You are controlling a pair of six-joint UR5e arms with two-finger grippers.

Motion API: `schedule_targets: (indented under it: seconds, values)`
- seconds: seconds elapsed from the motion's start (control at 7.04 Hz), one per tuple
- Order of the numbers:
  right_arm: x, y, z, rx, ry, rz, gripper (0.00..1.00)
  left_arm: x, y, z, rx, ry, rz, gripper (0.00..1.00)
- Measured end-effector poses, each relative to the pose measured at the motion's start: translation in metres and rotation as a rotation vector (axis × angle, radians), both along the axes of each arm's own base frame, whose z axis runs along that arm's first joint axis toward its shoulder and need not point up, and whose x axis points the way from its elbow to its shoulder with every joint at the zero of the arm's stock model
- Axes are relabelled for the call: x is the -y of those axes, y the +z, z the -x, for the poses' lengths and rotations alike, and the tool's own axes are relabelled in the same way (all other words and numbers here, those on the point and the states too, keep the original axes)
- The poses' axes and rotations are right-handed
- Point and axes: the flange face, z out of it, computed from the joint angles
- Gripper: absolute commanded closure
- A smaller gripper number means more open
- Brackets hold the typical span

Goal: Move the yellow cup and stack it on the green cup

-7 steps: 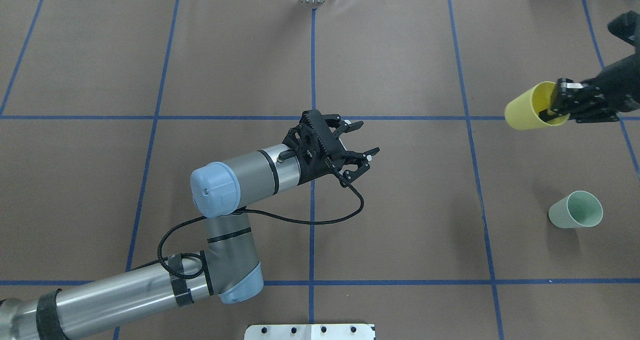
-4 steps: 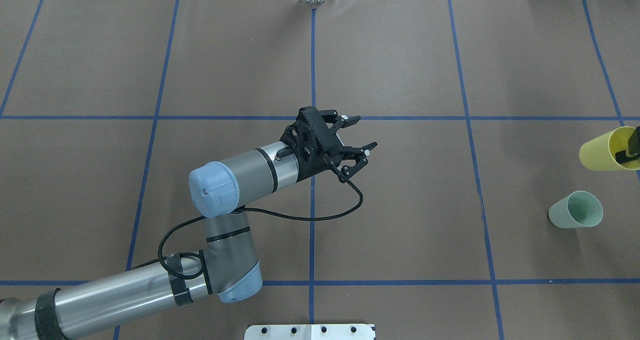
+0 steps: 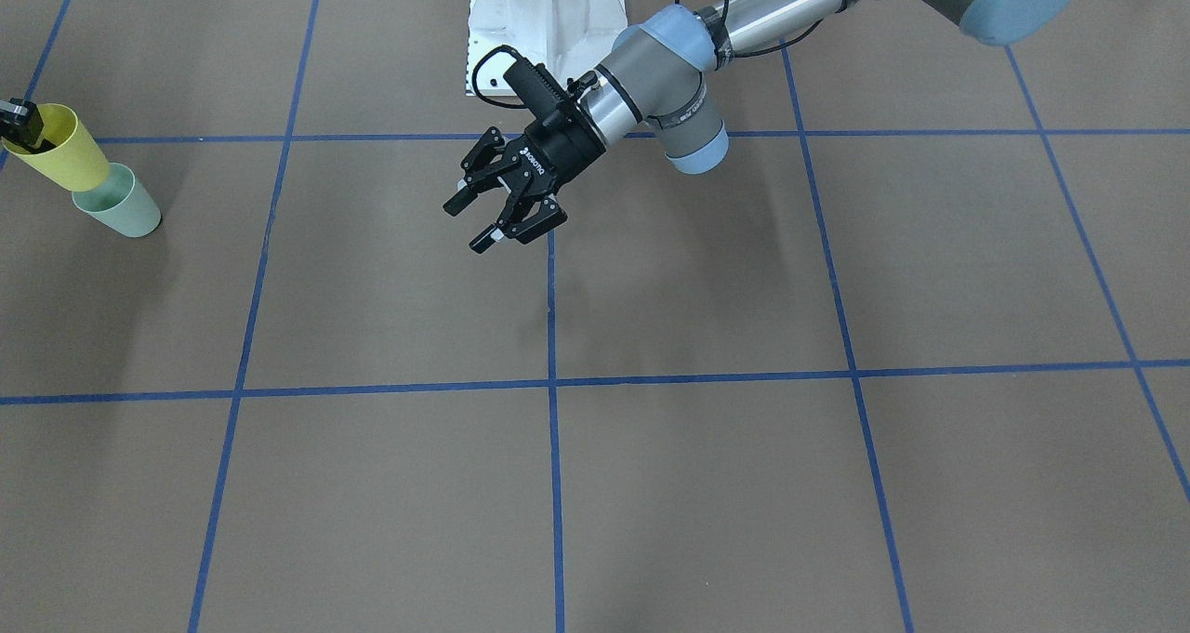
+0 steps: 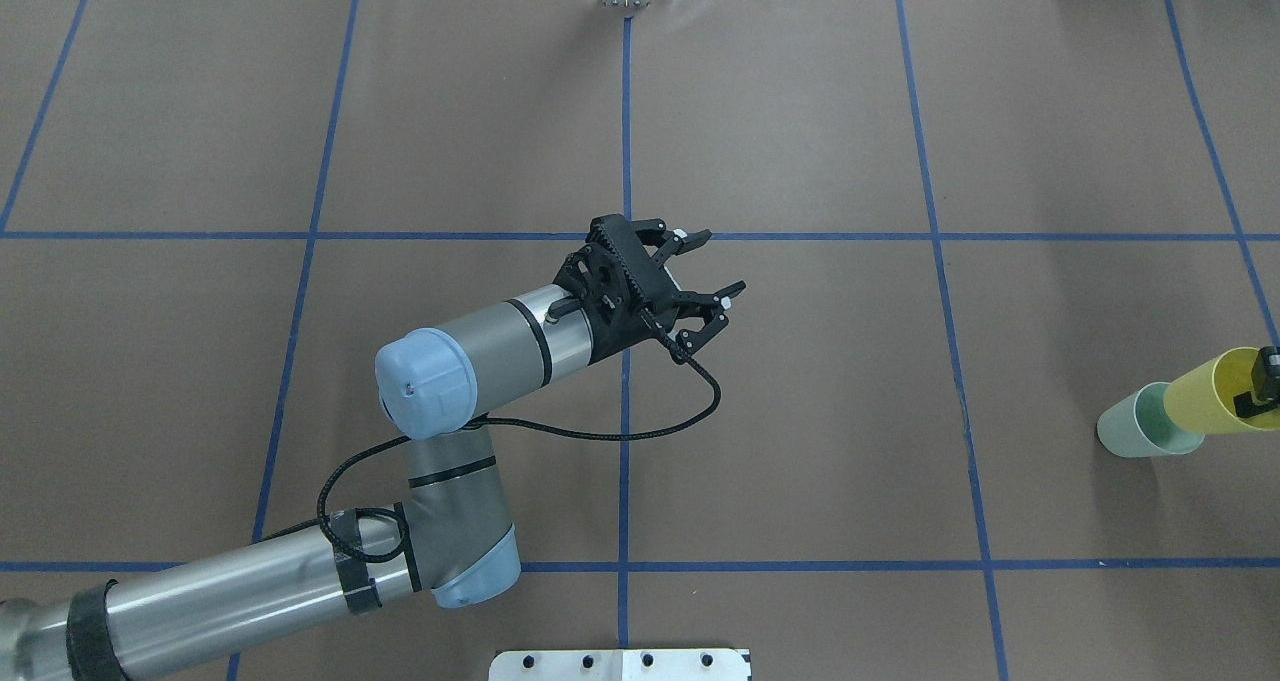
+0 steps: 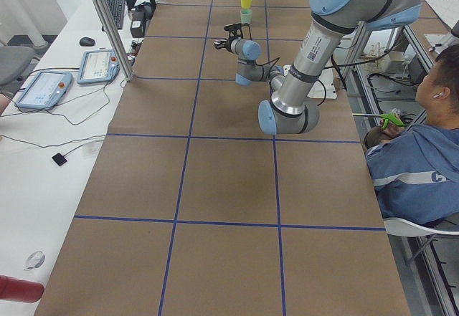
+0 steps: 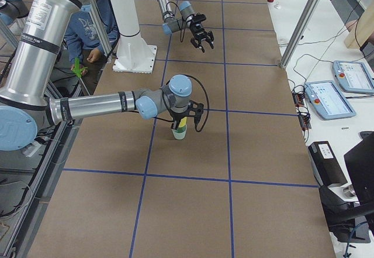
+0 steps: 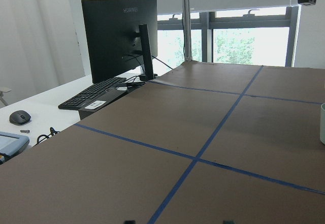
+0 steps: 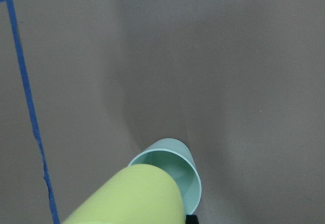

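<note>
Next, I release the yellow cup from my right gripper down inside the opening of the green cup (image 3: 105, 189) (image 8: 166, 184).
The yellow cup (image 4: 1205, 401) hangs tilted at the top view's right edge, its base over the mouth of the green cup (image 4: 1135, 429), which stands upright on the brown table. I cannot tell whether the two touch. My right gripper (image 4: 1258, 389) is shut on the yellow cup's rim, one finger inside it. The right wrist view looks down the yellow cup (image 8: 133, 196) into the green cup (image 8: 179, 167). From the front, the yellow cup (image 3: 61, 150) leans over the green cup (image 3: 123, 205). My left gripper (image 4: 718, 273) hovers open and empty over the table's centre, far from both cups.
Blue tape lines (image 4: 624, 431) divide the table into squares. The white robot base plate (image 3: 548, 19) sits at the near middle edge. A seated person (image 5: 423, 165) is beside the table. A monitor and keyboard (image 7: 119, 41) stand off the table.
The right gripper carried the yellow cup from the far right back toward the robot, until its base reached the green cup's mouth. The left gripper drew back slightly, still open.
</note>
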Motion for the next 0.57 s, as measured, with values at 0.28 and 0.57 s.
schedule_targets:
  seconds: [0.28,0.57]
  values:
    - [-0.001,0.013,0.009,-0.012,-0.024,0.021,1.0,0.0,0.001,-0.001,0.002,-0.011,0.006,0.34]
    - [0.001,0.019,0.013,-0.018,-0.03,0.031,1.0,0.0,0.002,-0.002,0.003,-0.015,0.008,0.34]
